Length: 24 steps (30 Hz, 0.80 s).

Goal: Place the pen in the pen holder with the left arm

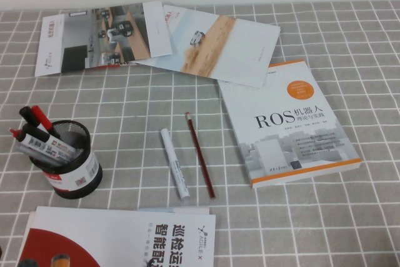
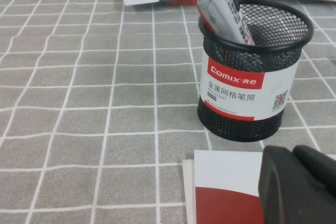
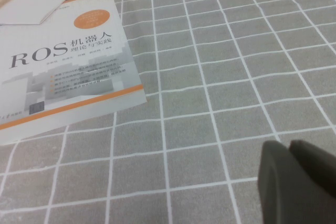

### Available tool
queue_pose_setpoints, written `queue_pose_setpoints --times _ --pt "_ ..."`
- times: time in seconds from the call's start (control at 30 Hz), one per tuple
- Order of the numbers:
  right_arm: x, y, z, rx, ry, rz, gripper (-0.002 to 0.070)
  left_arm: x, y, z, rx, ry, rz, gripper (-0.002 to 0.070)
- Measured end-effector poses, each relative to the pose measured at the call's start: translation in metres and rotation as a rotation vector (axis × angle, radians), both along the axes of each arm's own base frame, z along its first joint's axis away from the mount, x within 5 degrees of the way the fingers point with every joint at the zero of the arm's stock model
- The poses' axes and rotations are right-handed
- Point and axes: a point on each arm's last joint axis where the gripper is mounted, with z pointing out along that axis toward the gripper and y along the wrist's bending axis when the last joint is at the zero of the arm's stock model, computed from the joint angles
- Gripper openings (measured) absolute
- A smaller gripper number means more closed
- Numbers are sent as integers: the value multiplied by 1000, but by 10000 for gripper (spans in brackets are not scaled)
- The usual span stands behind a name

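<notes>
The white pen beside the dark red pencil is next for my left gripper, which should go there and close on the pen's middle [image 1: 174, 162].
The pen [image 1: 174, 164], a short thick white marker, lies flat on the grey checked cloth near the middle of the high view. The pen holder [image 1: 69, 167], a black mesh cup with a white and red label, stands to its left and holds several red and black markers [image 1: 40, 136]. The holder also shows in the left wrist view [image 2: 247, 77]. My left gripper [image 2: 293, 151] is shut and empty, low over a red and white brochure just in front of the holder. My right gripper [image 3: 289, 146] is shut and empty over bare cloth. Neither arm shows in the high view.
A thin dark red pencil [image 1: 200, 154] lies just right of the pen. The ROS book [image 1: 287, 123] lies further right. Brochures [image 1: 156, 35] are spread at the back. A red and white brochure [image 1: 119, 239] lies at the front edge.
</notes>
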Motion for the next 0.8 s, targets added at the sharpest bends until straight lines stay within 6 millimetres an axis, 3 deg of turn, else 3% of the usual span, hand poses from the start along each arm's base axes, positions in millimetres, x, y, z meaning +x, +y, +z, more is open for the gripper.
queue_pose_setpoints --times 0.37,0.7,0.8 --pt "0 0 0 0 0 0 -15 1 -3 3 -112 -22 -4 -4" --pt "0 0 0 0 0 0 -15 2 -8 19 -570 -123 20 -3" --pt "0 0 0 0 0 0 -15 3 -8 22 -634 -146 32 -3"
